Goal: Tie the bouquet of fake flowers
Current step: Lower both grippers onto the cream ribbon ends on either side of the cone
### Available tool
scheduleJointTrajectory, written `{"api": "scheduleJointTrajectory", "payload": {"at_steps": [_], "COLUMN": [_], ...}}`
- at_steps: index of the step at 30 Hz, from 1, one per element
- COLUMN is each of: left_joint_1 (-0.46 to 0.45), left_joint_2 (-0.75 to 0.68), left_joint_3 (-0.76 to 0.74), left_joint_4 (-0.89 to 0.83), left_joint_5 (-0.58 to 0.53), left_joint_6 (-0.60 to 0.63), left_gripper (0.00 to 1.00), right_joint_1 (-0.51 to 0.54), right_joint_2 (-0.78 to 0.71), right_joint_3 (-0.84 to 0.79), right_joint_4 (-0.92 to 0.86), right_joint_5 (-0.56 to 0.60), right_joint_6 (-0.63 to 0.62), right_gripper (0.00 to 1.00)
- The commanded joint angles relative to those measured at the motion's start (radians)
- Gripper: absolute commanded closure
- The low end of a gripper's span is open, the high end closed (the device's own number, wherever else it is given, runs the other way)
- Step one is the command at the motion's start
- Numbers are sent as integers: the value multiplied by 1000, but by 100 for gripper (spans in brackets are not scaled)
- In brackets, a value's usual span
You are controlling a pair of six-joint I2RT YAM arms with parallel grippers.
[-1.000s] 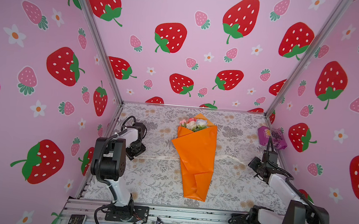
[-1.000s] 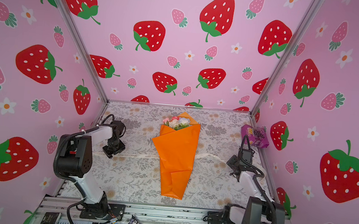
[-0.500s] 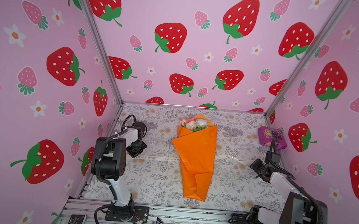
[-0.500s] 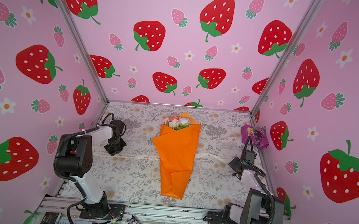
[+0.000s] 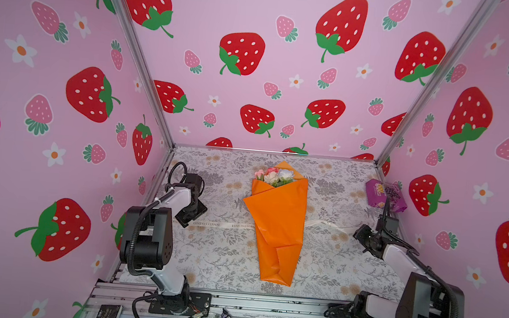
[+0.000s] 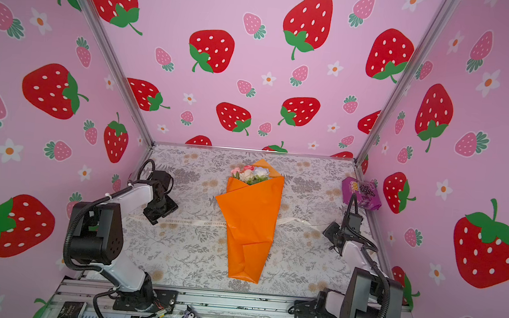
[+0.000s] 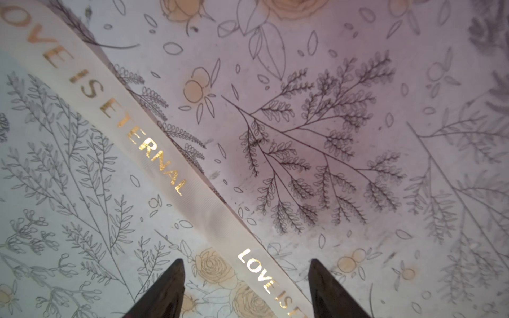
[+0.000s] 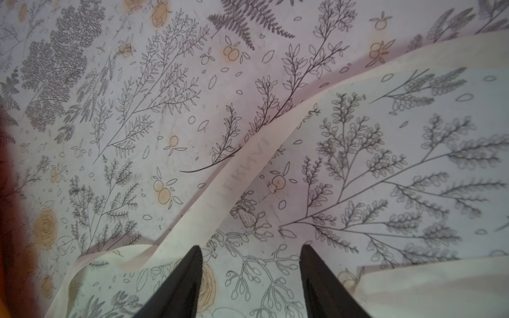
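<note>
I need to lower my left gripper's open fingers further, as the cream ribbon lies flat below them, and pinch the blank part of the ribbon [image 7: 216, 225] past ETERNAL before I lift.
The bouquet of fake flowers [image 5: 275, 224] [image 6: 250, 222] lies in the middle of the table, wrapped in orange paper, blooms [image 5: 273, 175] toward the back wall. A cream ribbon [image 5: 222, 225] [image 6: 194, 222] with gold lettering runs under it from side to side. My left gripper [image 5: 193, 215] [image 6: 160, 211] [image 7: 246, 261] is open low over the ribbon's left end; the ribbon [image 7: 154, 154] lies flat between its fingers, not pinched. My right gripper [image 5: 362, 237] [image 6: 333, 234] [image 8: 250, 247] is open over the ribbon's twisted right end [image 8: 242, 170], which passes beside one finger.
A purple snack packet [image 5: 385, 195] [image 6: 360, 194] lies at the back right corner against the wall. Pink strawberry-print walls close in the table [image 5: 213, 257] on three sides. An aluminium rail [image 5: 265, 308] carrying both arm bases runs along the front.
The right arm has shifted a little near the ribbon's right end. The left gripper stays at the ribbon's left end. The bouquet has not moved.
</note>
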State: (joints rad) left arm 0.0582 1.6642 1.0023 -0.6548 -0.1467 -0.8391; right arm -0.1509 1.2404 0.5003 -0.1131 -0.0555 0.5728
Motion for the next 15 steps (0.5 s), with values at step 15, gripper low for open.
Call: {"api": "scheduleJointTrajectory", "payload": {"at_steps": [15], "left_joint_1": [46], "left_joint_2": [134], "left_joint_3": [-34], "left_joint_4": [15], "left_joint_5": [74], "left_joint_6": [-63], "left_gripper": [55], "right_joint_1": [-6], "right_joint_2": [-8], "right_joint_3": [3], "right_joint_4": [-7], "right_joint_5": [9], "right_joint_6": [-30], "right_gripper": [40]}}
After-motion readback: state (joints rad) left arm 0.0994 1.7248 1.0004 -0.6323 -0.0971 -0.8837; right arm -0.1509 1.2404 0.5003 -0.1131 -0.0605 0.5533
